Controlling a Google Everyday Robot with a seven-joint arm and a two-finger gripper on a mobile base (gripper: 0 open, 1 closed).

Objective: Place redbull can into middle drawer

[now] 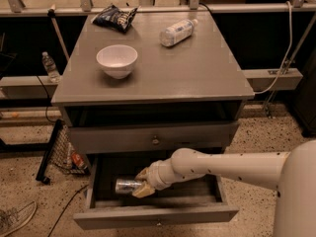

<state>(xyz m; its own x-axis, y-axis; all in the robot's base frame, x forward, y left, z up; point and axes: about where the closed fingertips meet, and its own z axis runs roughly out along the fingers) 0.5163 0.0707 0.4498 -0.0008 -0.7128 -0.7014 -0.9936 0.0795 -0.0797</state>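
The redbull can will be released on the dark drawer's bottom near the drawer's side (pixel 115 183) by the basket.
The redbull can (pixel 123 185) is silver and lies on its side, low inside the open middle drawer (pixel 155 216), over the left part of its dark floor. My gripper (pixel 138 182) reaches in from the right on a white arm (pixel 222 167), and its tan fingers (pixel 143 191) are closed around the can's right end. I cannot tell whether the can rests on the drawer floor or hangs just above it.
A grey drawer front with a round knob (pixel 155 140) sits shut above the open drawer. On the cabinet top stand a white bowl (pixel 117 60), a clear plastic bottle (pixel 177 32) and a dark chip bag (pixel 116 18). A black basket (pixel 59 149) stands at the left.
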